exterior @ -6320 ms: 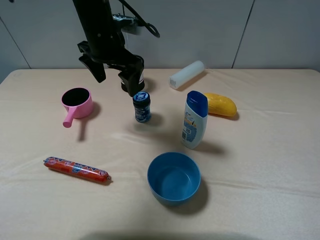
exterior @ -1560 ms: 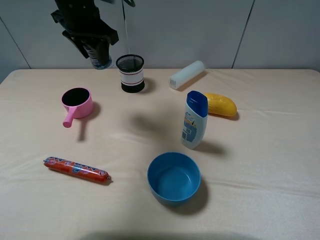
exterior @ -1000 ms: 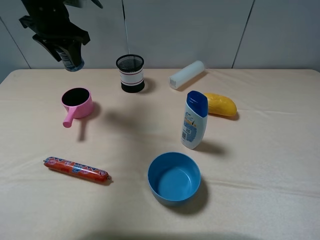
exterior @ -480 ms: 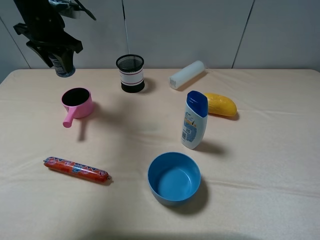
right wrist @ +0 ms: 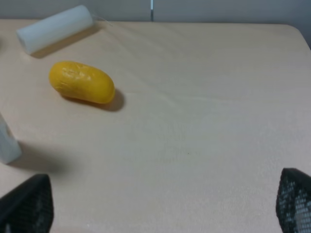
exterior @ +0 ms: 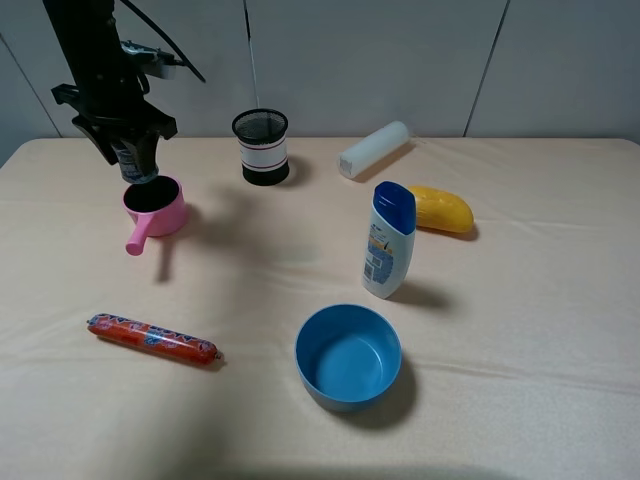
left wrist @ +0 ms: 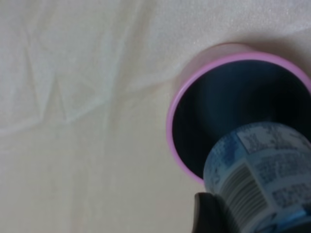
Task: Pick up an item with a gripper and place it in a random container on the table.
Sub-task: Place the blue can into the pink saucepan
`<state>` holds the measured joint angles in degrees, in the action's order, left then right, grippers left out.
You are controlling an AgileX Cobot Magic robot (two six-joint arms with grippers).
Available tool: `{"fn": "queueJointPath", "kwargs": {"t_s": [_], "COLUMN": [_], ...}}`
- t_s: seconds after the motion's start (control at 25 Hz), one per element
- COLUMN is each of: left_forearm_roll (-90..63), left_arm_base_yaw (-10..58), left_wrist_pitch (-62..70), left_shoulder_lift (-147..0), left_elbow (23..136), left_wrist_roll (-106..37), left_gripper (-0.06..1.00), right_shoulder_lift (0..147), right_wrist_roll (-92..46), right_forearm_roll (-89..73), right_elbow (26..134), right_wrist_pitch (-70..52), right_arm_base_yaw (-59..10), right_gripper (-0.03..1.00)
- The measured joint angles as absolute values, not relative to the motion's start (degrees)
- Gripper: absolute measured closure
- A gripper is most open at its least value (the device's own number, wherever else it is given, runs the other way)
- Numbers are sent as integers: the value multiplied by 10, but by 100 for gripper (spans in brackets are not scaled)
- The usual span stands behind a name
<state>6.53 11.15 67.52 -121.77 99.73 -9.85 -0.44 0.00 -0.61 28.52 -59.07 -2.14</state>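
Next, I let go of the small dark jar with my left gripper inside the pink saucepan [exterior: 147, 195] [left wrist: 238, 119], close to the saucepan's rim on its handle side.
My left gripper [exterior: 130, 152] is shut on the small dark jar with a blue label [exterior: 137, 170] and holds it upright just above the pink saucepan [exterior: 160, 210] at the far left of the beige table [exterior: 520, 300]. In the left wrist view the jar [left wrist: 257, 174] hangs over the pan's dark inside, near its pink rim [left wrist: 170, 127], and one black finger [left wrist: 209, 216] shows beside it. My right gripper [right wrist: 160, 208] is open and empty, with its mesh-padded fingers wide apart. It is out of the high view.
A black mesh cup with a white band [exterior: 261, 147] stands at the back, and a white cylinder [exterior: 374, 148] lies on its side there. A shampoo bottle [exterior: 388, 240], a yellow oval item [exterior: 440, 209], a blue bowl [exterior: 348, 357] and a red sausage [exterior: 152, 338] lie around.
My left gripper lifted the jar from the table's middle, carried it left past the mesh cup, then lowered it to just over the pink saucepan.
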Motion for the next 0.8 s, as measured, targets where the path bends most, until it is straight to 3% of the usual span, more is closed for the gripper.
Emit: {"fn": "queueJointPath", "kwargs": {"t_s": [0.8], "left_forearm_roll": [65], "left_arm_base_yaw": [112], "left_wrist_pitch": [675], "left_shoulder_lift": [-1254], "left_elbow": [994], "left_wrist_roll": [-99], "left_gripper": [45], "right_shoulder_lift": [-4], "right_wrist_roll": [0], "right_forearm_roll": [-6], "right_elbow": [285], "right_wrist_pitch": [-591], "right_arm_base_yaw": [-21], "right_gripper": [27]}}
